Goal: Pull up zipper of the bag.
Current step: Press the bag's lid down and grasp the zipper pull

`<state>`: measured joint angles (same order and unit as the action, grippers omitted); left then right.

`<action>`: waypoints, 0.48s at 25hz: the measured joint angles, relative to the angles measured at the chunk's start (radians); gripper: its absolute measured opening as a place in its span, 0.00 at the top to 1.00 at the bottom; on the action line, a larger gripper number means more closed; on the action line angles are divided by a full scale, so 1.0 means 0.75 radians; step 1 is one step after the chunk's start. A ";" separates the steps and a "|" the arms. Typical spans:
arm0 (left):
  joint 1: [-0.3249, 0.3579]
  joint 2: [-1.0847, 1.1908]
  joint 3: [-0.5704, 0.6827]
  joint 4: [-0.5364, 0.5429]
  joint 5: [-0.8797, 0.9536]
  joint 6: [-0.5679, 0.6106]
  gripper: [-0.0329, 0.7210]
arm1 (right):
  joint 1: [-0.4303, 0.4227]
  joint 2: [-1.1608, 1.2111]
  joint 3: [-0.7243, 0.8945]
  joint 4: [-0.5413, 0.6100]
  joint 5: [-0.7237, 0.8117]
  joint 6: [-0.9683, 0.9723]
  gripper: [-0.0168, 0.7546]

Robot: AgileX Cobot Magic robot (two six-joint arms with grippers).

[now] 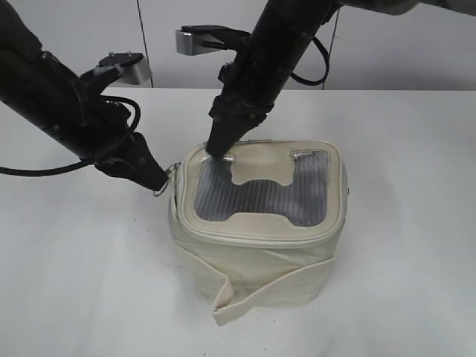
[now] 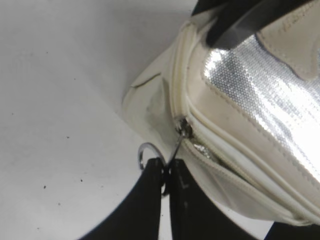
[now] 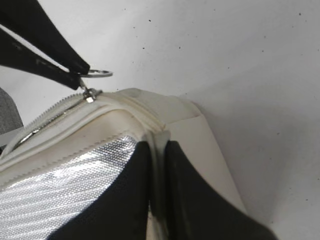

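Observation:
Next, I release the slider's ring pull from my left gripper just under the middle of the lid's front rim (image 1: 262, 265).
The cream-white boxy bag (image 1: 256, 260) stands mid-table, its lid set with an H-shaped grey mesh window between cream tabs. The cream zipper track (image 2: 220, 145) runs round the lid rim. One silver slider (image 2: 185, 129) sits at the lid's left corner; it also shows in the right wrist view (image 3: 90, 95). My left gripper (image 2: 165, 167) is shut on the slider's ring pull (image 2: 144, 150), which also shows in the exterior view (image 1: 168, 181). My right gripper (image 3: 157, 147) is shut on the lid's rim (image 3: 156, 131) at the far left corner (image 1: 217, 152). A loose strap (image 1: 238, 297) hangs in front.
The white table (image 1: 401, 186) spreads all round the bag. A pale wall stands behind. Both arms' wrist camera housings (image 1: 126, 67) hang above the table's back.

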<state>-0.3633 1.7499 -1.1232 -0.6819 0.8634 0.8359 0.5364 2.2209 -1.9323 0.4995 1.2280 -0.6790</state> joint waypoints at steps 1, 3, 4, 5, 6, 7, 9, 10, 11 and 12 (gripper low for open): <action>0.001 0.000 0.000 0.001 0.008 0.000 0.94 | 0.000 0.000 0.000 0.000 0.000 0.006 0.90; 0.001 -0.001 0.000 0.003 0.018 -0.003 0.94 | 0.000 0.000 0.000 0.000 0.004 0.018 0.90; 0.001 -0.001 0.000 0.004 0.033 -0.004 0.94 | 0.001 0.000 0.000 0.000 0.004 0.021 0.90; 0.001 -0.001 0.000 0.004 0.045 -0.004 0.94 | 0.001 0.000 0.000 -0.001 0.004 0.027 0.90; 0.001 -0.001 -0.002 0.004 0.058 -0.004 0.94 | 0.002 0.000 0.000 -0.001 0.004 0.034 0.90; 0.001 -0.001 -0.003 0.003 0.071 -0.005 0.94 | 0.004 0.000 0.000 -0.001 0.004 0.041 0.90; 0.004 -0.001 -0.010 0.003 0.090 -0.009 0.94 | 0.006 -0.001 0.001 -0.001 0.004 0.047 0.90; 0.006 -0.001 -0.011 0.003 0.106 -0.010 0.95 | 0.006 -0.001 0.001 -0.001 0.004 0.050 0.90; 0.006 -0.001 -0.011 0.009 0.145 -0.012 0.95 | 0.006 -0.001 0.001 -0.006 0.004 0.055 0.90; 0.006 -0.002 -0.011 0.013 0.172 -0.015 0.95 | 0.006 -0.001 0.001 -0.013 0.004 0.064 0.90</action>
<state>-0.3591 1.7480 -1.1317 -0.6723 0.9927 0.8246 0.5412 2.2198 -1.9316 0.4900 1.2310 -0.6314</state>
